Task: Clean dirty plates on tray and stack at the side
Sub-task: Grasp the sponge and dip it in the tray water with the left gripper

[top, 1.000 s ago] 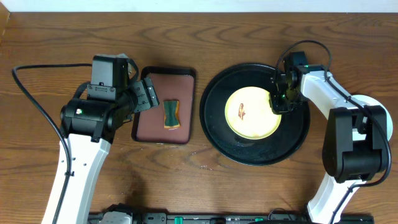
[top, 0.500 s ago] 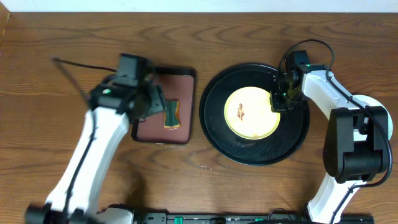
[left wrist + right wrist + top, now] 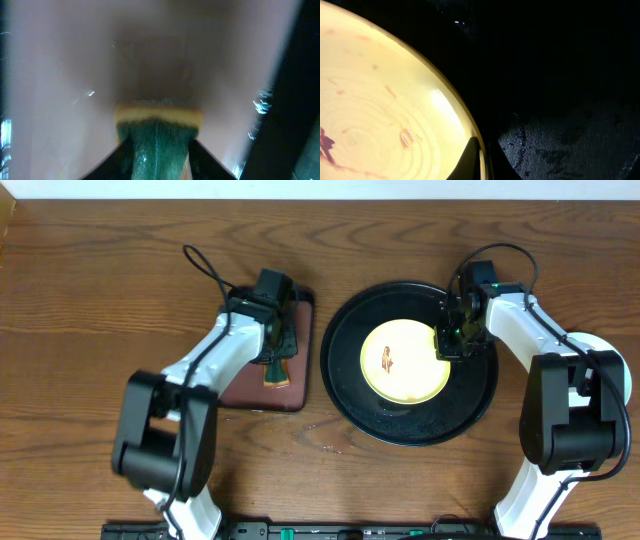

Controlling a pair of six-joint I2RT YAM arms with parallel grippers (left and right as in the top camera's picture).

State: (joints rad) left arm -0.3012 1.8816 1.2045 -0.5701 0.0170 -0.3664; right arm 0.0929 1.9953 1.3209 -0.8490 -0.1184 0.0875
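Observation:
I pinch the sponge near its far end with my left gripper, so next I open and regrip nearer its middle (image 3: 277, 371) before wiping the plate.
A pale yellow plate (image 3: 405, 362) with a red-brown smear (image 3: 387, 361) lies in the middle of the large black tray (image 3: 337, 370). My right gripper (image 3: 447, 345) is shut on the plate's right rim. In the right wrist view one finger lies over the plate (image 3: 380, 110) and the other outside it, the right gripper (image 3: 484, 160) pinching the rim above the tray (image 3: 560, 100). My left gripper (image 3: 275, 350) is down on the green and yellow sponge (image 3: 277, 372). In the left wrist view its dark fingers (image 3: 117, 165) are closing on both sides of the sponge (image 3: 157, 135), not yet pressing it.
The sponge lies on a smaller rectangular reddish-brown tray (image 3: 240, 385) just left of the black tray. Both arms reach in from the front edge of the wooden table (image 3: 90, 300). A cable (image 3: 205, 265) loops behind the left arm.
The left arm swung right and down over the reddish-brown tray, and its jaws closed in on the sponge. The right gripper kept its hold on the plate rim.

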